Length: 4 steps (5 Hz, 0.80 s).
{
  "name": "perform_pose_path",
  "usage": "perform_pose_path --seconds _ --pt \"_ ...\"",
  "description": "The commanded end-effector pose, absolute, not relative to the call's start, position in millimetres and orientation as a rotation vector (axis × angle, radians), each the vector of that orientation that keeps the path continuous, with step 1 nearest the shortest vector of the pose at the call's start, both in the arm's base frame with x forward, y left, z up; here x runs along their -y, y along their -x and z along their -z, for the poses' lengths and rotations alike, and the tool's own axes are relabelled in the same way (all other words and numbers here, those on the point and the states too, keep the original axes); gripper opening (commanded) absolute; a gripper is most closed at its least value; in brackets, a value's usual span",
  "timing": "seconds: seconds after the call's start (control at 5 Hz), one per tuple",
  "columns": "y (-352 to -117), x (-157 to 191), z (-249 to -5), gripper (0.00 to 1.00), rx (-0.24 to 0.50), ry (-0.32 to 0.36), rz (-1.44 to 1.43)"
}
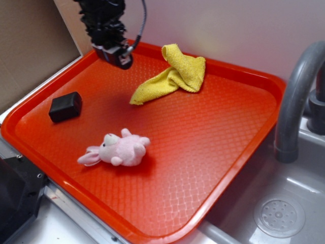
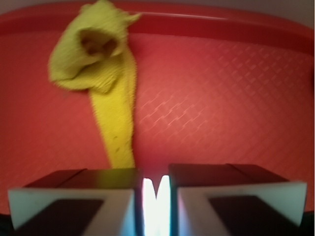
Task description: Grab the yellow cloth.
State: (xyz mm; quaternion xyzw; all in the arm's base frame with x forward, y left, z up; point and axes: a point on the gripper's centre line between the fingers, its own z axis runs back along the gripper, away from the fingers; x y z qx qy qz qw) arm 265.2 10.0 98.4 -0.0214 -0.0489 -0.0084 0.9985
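I should open my gripper, which is shut beside the yellow cloth's flat tail, and grab the yellow cloth by its raised fold [image 1: 174,56].
The yellow cloth [image 1: 175,76] lies crumpled at the back of the red tray [image 1: 213,152], with one corner trailing toward the tray's middle. My gripper [image 1: 121,60] hangs above the tray's back left corner, to the left of the cloth and apart from it. In the wrist view the cloth [image 2: 106,83] lies ahead and to the left, its long tail reaching down to my left finger [image 2: 93,182]. My gripper [image 2: 156,189] is shut, with nothing held between its fingers.
A pink plush bunny [image 1: 119,149] lies on its side near the tray's front left. A black block [image 1: 65,106] sits by the left rim. A grey faucet [image 1: 294,101] and a sink with a drain [image 1: 279,217] are to the right.
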Motion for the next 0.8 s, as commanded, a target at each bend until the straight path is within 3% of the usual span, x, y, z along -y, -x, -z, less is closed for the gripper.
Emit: perform_pose_path --seconds 0.0,0.2,0.4,0.6 --pt "-307 29 -101 1.0 0.244 -0.025 0.062" --pt "-331 51 -108 1.0 0.247 0.046 0.034" --pt "-343 72 -100 1.0 0.225 0.072 0.016" --pt "-351 80 -85 1.0 0.127 0.095 -0.05"
